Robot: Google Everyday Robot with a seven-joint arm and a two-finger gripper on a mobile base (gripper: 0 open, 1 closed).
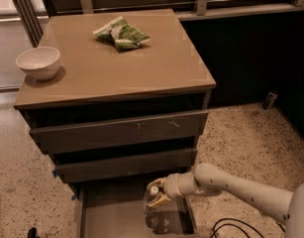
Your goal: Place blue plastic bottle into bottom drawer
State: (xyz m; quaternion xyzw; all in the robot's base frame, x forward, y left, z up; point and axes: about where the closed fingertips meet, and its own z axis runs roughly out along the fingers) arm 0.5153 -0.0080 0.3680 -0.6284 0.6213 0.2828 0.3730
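The robot's gripper will release the blue plastic bottle on the drawer's grey bottom around the middle of the open bottom drawer (144, 228). The bottle is now still held in the gripper and needs to go lower first.
The blue plastic bottle (156, 209) is held upright above the floor of the open bottom drawer (112, 217), near its right side, white cap up. My gripper (155, 193) reaches in from the right on a white arm (230, 185) and is shut on the bottle's neck, just below the cap. The drawer is pulled out below the two upper drawers (119, 130), which have plain flat fronts. The bottle's lower body is clear and hard to make out against the grey drawer floor.
On the cabinet top (156, 68) sit a white bowl (38, 62) at the left edge and a green snack bag (121, 33) near the back. Speckled floor lies either side. Black cables (235, 228) lie on the floor at lower right.
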